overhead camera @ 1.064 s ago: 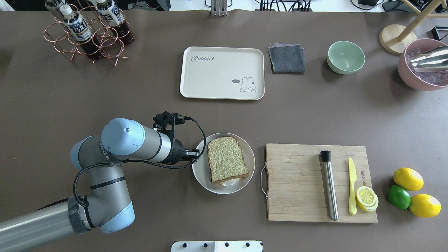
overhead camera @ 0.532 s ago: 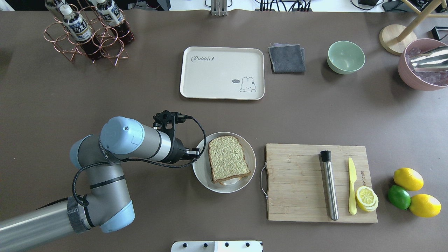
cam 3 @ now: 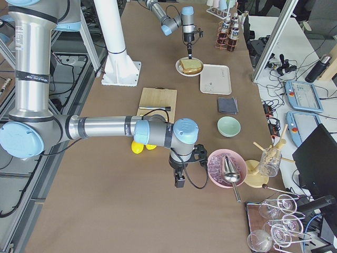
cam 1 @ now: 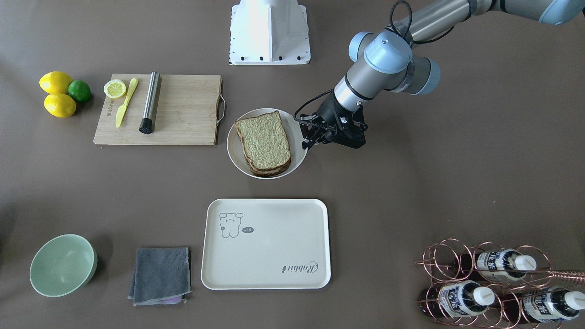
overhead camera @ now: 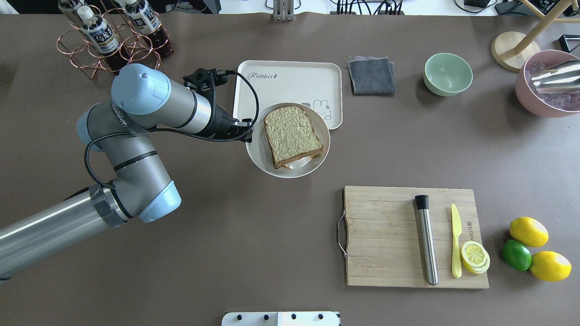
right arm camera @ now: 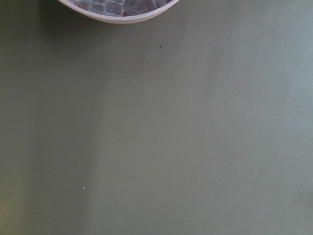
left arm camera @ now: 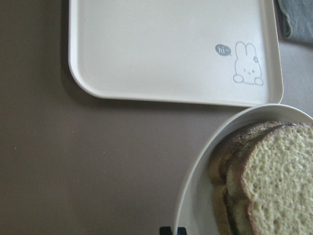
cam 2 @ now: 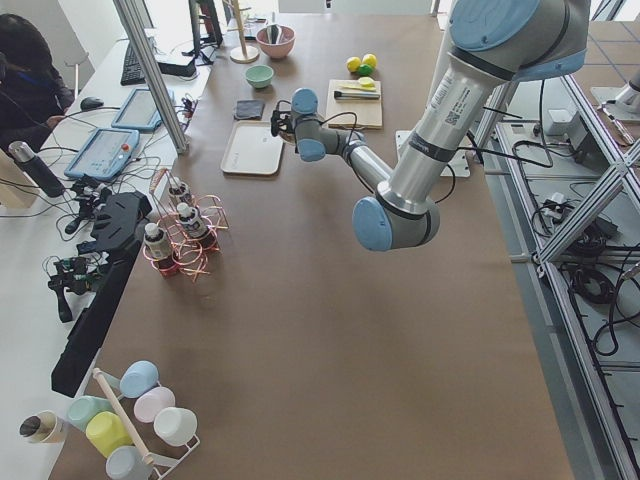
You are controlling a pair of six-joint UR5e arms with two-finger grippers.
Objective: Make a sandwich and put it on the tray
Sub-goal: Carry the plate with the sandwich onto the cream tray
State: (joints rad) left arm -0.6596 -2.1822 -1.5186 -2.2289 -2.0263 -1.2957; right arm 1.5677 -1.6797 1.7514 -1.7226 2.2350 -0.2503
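Next, my left gripper lets go of the white plate on the middle of the cream tray (cam 1: 263, 246) (left arm camera: 195, 23), between the bunny drawing and the lettering.
The sandwich (overhead camera: 292, 136), two brown-crusted slices with a bit of white egg showing at the near edge, lies on a round white plate (overhead camera: 260, 154). My left gripper (overhead camera: 248, 131) is shut on the plate's left rim and holds it above the table. In the overhead view the plate overlaps the middle of the cream tray's near edge. In the front view the plate (cam 1: 233, 147) and gripper (cam 1: 305, 137) still appear short of the tray (cam 1: 274, 237). The left wrist view shows sandwich (left arm camera: 274, 181), plate (left arm camera: 200, 186) and tray (left arm camera: 166, 49). My right gripper (cam 3: 179, 179) shows only in the right side view; I cannot tell its state.
A wooden cutting board (overhead camera: 385, 235) with a steel muddler, yellow knife and lemon slices lies at the near right, two lemons and a lime (overhead camera: 528, 244) beside it. A grey cloth (overhead camera: 371, 74), a green bowl (overhead camera: 447, 74) and a pink bowl (overhead camera: 548, 83) stand right of the tray, a bottle rack (overhead camera: 113, 40) far left.
My left arm has carried the plate with the sandwich up and away from me, from beside the cutting board to the middle of the tray's near edge.
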